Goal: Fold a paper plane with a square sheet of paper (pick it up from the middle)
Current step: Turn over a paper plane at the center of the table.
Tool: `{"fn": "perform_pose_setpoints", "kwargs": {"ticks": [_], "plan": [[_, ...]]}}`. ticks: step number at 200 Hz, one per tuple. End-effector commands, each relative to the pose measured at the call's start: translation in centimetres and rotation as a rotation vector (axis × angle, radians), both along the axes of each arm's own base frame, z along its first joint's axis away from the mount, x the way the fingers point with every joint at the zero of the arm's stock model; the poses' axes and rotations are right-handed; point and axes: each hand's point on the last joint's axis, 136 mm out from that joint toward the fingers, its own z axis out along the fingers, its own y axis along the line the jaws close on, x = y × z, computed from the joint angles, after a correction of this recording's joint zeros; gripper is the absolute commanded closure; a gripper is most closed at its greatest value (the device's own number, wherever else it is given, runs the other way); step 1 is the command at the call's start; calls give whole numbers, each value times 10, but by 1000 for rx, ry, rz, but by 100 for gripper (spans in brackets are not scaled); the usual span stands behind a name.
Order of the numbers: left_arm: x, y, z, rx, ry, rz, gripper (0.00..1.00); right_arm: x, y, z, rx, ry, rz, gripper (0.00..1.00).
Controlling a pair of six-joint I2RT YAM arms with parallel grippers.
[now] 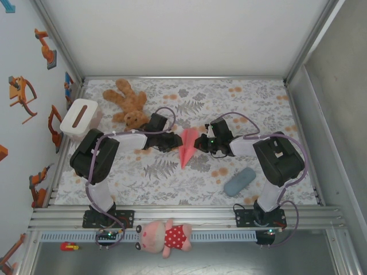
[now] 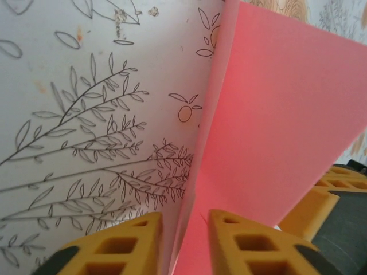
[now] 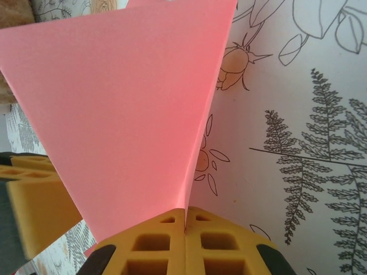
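I have my left gripper at the wing's outer edge, so next I take the paper plane with it by its middle fold [image 1: 186, 150] while my right gripper steadies the other wing.
The salmon-pink paper plane [image 1: 187, 146] is a narrow pointed dart in the middle of the floral mat, its tip toward the near edge. My left gripper [image 1: 175, 141] sits at its left side and my right gripper [image 1: 200, 142] at its right. In the left wrist view the pink paper [image 2: 275, 132] stands up as a folded wing; my left gripper [image 2: 184, 220] is open, its yellow fingers apart with the paper's lower edge running between them. In the right wrist view my right gripper [image 3: 184, 213] is shut on the edge of the pink wing [image 3: 126, 109].
A brown teddy bear [image 1: 127, 103] lies at the back left beside a white box [image 1: 80, 117]. A grey-blue pouch [image 1: 239, 181] rests at the front right. A pink plush toy [image 1: 166, 236] lies past the front rail, between the arm bases.
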Motion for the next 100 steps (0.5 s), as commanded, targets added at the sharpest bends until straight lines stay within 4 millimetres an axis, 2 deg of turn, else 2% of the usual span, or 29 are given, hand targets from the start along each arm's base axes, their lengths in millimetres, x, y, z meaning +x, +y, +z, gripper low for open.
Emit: {"fn": "perform_pose_setpoints", "kwargs": {"ticks": [1,34,100], "plan": [[1,-5,1,-1,4,-28,84,0,-2,-6,4,12,-6,100],[7,7,1,34,-23,15,99,3,-8,2,9,-8,-28,100],[8,21,-2,47,-17,90,99,6,-15,4,29,-7,-65,100]]}}
